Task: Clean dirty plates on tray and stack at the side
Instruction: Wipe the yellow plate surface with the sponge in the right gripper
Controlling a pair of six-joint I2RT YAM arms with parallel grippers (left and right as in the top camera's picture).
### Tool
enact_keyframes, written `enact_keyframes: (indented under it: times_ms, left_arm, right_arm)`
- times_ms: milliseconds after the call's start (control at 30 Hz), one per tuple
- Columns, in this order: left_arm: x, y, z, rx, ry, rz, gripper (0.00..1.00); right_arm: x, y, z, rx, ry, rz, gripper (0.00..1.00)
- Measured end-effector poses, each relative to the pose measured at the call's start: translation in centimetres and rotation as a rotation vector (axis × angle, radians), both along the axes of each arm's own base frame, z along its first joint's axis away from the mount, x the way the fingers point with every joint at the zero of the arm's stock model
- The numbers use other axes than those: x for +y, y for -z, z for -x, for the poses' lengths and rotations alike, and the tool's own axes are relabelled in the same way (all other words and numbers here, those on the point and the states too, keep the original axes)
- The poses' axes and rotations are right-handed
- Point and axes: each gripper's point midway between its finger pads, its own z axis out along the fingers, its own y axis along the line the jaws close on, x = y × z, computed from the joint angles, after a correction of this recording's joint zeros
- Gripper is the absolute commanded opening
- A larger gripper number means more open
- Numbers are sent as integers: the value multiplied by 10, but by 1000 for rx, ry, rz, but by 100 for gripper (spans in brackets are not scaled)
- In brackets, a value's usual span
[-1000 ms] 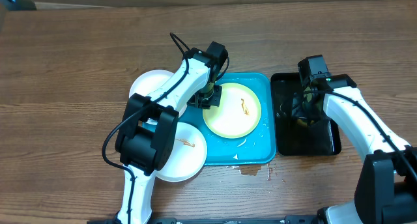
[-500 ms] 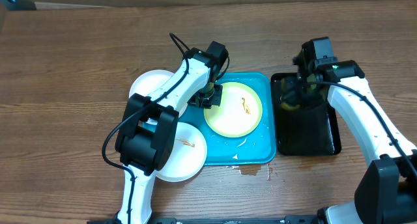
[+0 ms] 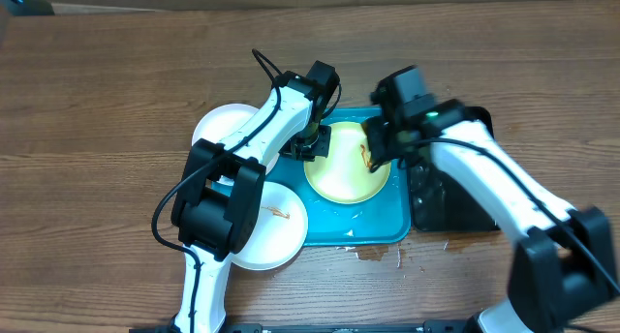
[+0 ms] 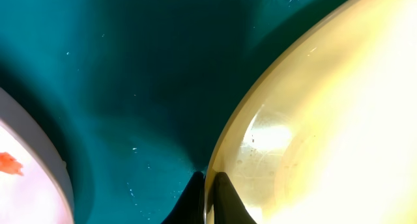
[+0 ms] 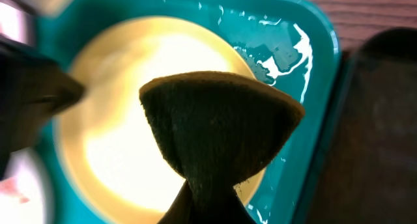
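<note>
Next, I release the dark sponge from my right gripper near the middle of the black tray (image 3: 460, 157). The sponge is now held over the plate.
A pale yellow-green plate (image 3: 344, 168) with a brown smear lies in the turquoise tray (image 3: 383, 222). My left gripper (image 3: 312, 144) is shut on its left rim; the left wrist view shows both fingers (image 4: 208, 198) pinching the rim of the plate (image 4: 313, 120) over the tray (image 4: 130, 87). My right gripper (image 3: 380, 151) is shut on a dark sponge (image 5: 218, 129) and holds it over the plate (image 5: 124, 146) in the tray (image 5: 287, 35). One white plate (image 3: 225, 125) lies left of the tray. Another white plate (image 3: 276, 227) with a smear lies at the tray's front left.
A black tray (image 3: 465, 207) stands right of the turquoise tray and shows in the right wrist view (image 5: 384, 120). Drops of liquid lie on the wooden table (image 3: 97, 130) in front of the trays. Water streaks lie on the turquoise tray floor.
My right arm has lifted the sponge out of the black tray and carried it left over the yellow-green plate. My left arm has stayed on the plate's rim.
</note>
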Motion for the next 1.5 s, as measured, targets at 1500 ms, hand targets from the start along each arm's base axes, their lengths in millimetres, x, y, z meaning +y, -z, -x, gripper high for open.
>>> enact_keyframes:
  times_ms: [1500]
  left_arm:
    - [-2,0,1,6,-16,13,4]
  right_arm:
    - [50,67,29,315,-182,-229,4]
